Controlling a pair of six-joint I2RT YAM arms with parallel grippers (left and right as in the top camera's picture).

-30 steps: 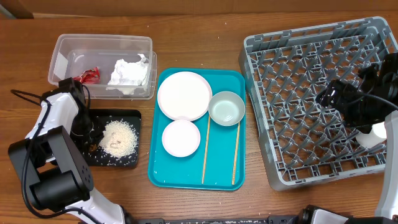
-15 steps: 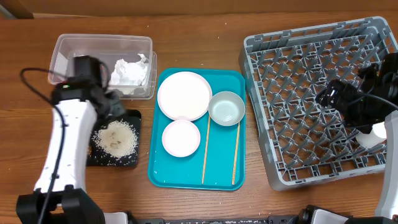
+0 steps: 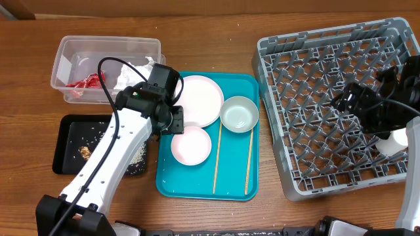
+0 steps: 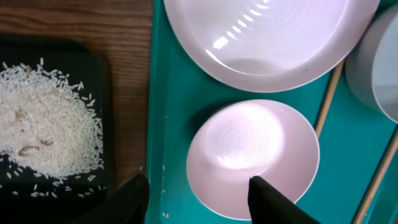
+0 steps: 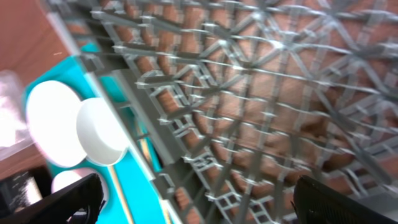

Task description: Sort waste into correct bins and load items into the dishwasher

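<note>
The robot's right gripper needs to next move to the grey-white bowl and grip the bowl's rim [image 3: 256,118] [image 5: 126,139] nearest the grey dish rack.
My left gripper [image 3: 172,122] [image 4: 196,180] is open and empty, low over the left rim of the pale pink bowl [image 3: 191,145] [image 4: 255,155] on the teal tray [image 3: 233,177]. The white-pink plate [image 3: 197,99] [image 4: 267,31], the grey-white bowl [image 3: 239,113] and two chopsticks [image 3: 216,160] also lie on that tray. The clear tub [image 3: 108,46] holds the red-and-white wrapper [image 3: 82,82] and the napkin [image 3: 134,69]. The black tray [image 3: 72,141] holds rice [image 4: 43,137] and a brown lump [image 3: 85,152]. My right gripper [image 3: 346,99] [image 5: 199,186] is open over the grey dish rack [image 3: 315,72] [image 5: 249,93]. A white cup [image 3: 397,141] sits in the rack.
My left arm [image 3: 111,164] crosses over the right half of the black tray and hides part of the rice. The right arm's body [image 3: 394,105] covers the rack's right side. Bare wooden table [image 3: 216,39] lies between the tub and the rack.
My left arm has swung right from the black tray, past the tub, onto the teal tray above the pink bowl. The right arm has not moved.
</note>
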